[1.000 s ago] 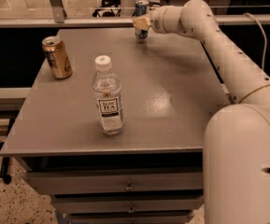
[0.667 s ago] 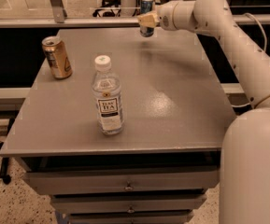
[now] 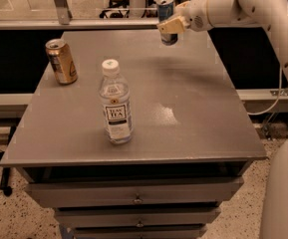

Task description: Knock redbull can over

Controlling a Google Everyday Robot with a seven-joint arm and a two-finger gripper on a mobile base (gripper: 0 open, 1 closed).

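My gripper is to let go of the redbull can, now upright at the table's far edge, on its side at the grey table's middle (image 3: pixel 150 72), past the clear bottle.
The redbull can (image 3: pixel 165 10) is slim, blue and silver, and is held upright in my gripper above the far edge of the grey table (image 3: pixel 183 108), right of its middle. My gripper (image 3: pixel 169 28) reaches in from the right and sits right against the can's lower front, covering part of it. The white arm (image 3: pixel 233 4) runs from the upper right corner down to the gripper.
A gold can (image 3: pixel 61 61) stands upright at the far left of the table. A clear plastic tea bottle with a white cap (image 3: pixel 115 103) stands near the middle left. Drawers are below the front edge. A rail and glass run behind the table.
The gripper and the redbull can have both shifted to the right above the far edge. The can is still upright. The gold can and the bottle have not moved.
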